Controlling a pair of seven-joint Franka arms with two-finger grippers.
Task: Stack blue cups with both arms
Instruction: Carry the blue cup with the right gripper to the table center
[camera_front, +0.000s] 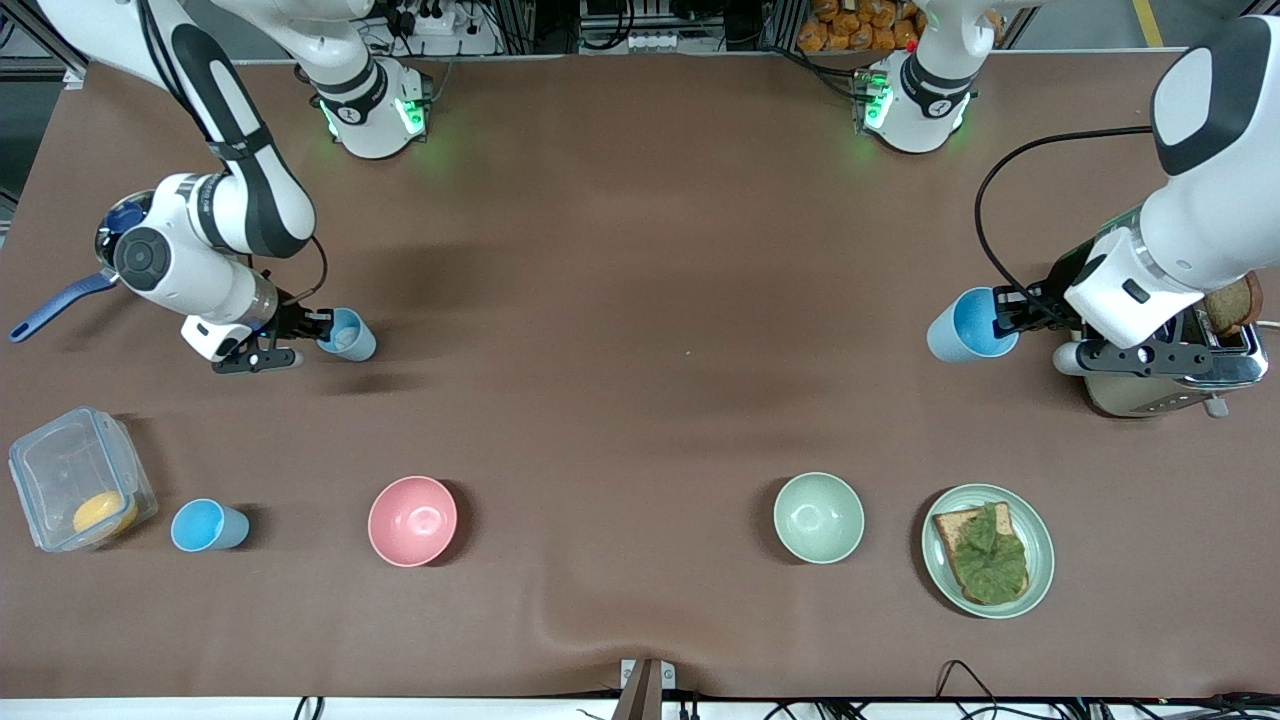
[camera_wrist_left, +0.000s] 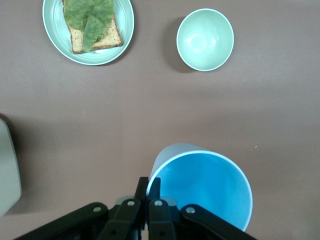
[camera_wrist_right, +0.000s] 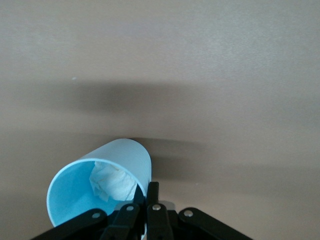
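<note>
The robot's right gripper will release its blue cup on the bare table midway (camera_front: 618, 322) between the pan and the toaster.
My right gripper (camera_front: 316, 331) is shut on the rim of a blue cup (camera_front: 349, 335) that tilts at the right arm's end of the table. In the right wrist view, the right gripper (camera_wrist_right: 146, 192) pinches that cup's (camera_wrist_right: 90, 187) wall, and crumpled white paper (camera_wrist_right: 112, 181) lies inside. My left gripper (camera_front: 1006, 314) is shut on the rim of a second blue cup (camera_front: 968, 324), held tilted over the table beside the toaster. In the left wrist view, the left gripper (camera_wrist_left: 149, 186) clamps the cup's (camera_wrist_left: 207, 187) edge. A third blue cup (camera_front: 208, 525) stands near the front camera.
A pink bowl (camera_front: 412, 520), a pale green bowl (camera_front: 818, 517) (camera_wrist_left: 205, 40) and a plate (camera_front: 942, 570) (camera_wrist_left: 50, 25) with toast and a green leaf line the side near the front camera. A clear container (camera_front: 60, 470) stands beside the third cup. A toaster (camera_front: 1170, 385) sits under the left arm, a blue-handled pan (camera_front: 55, 305) under the right.
</note>
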